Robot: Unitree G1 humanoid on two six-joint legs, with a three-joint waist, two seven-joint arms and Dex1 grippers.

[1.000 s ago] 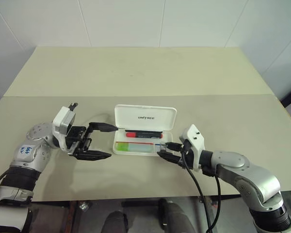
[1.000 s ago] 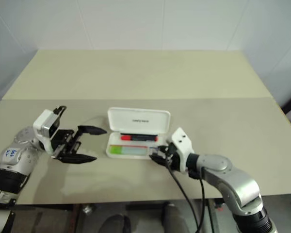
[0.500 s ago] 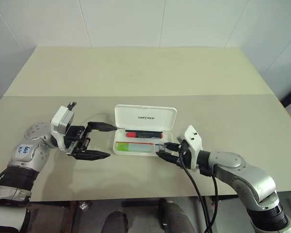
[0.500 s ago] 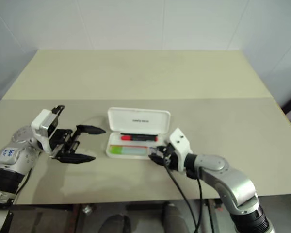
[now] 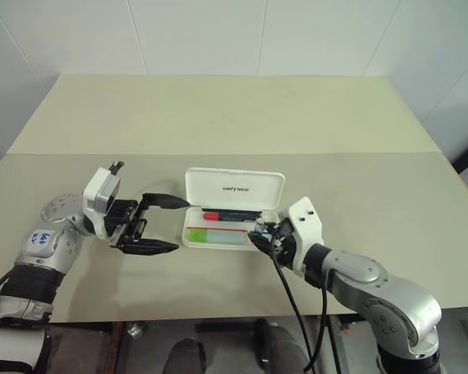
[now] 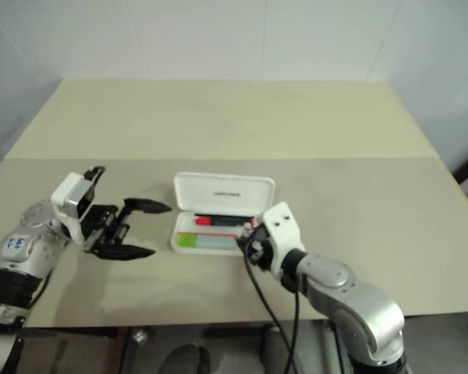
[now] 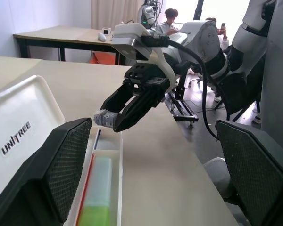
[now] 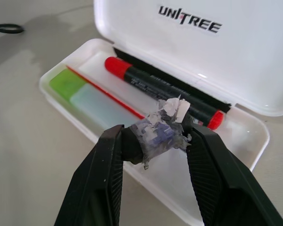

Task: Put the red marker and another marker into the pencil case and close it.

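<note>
The robot's right gripper should release the small taped block in the tray's front compartment (image 5: 260, 237) (image 8: 179, 170), just past the clear end of the light-green marker.
The white pencil case (image 5: 234, 188) lies open at mid-table, its lid standing up at the back. In its tray rest the red marker (image 5: 230, 215) along the back and the light-green marker (image 5: 214, 234) along the front; the right wrist view shows both, the red marker (image 8: 160, 87) and the green marker (image 8: 89, 96). My right gripper (image 5: 256, 234) hovers over the tray's right end, with its tips (image 8: 160, 134) closed on a small, tattered block and no marker between them. My left gripper (image 5: 182, 226) is open, level, just left of the case and apart from it.
The beige table (image 5: 218, 117) stretches far behind the case, with a seam across it at mid-depth. A black cable (image 5: 296, 312) hangs from my right wrist over the table's front edge. People sit at desks (image 7: 170, 19) in the background of the left wrist view.
My right gripper has swung a little left and up, turning so its tips now sit over the tray's right end. The left gripper, case and markers have not moved.
</note>
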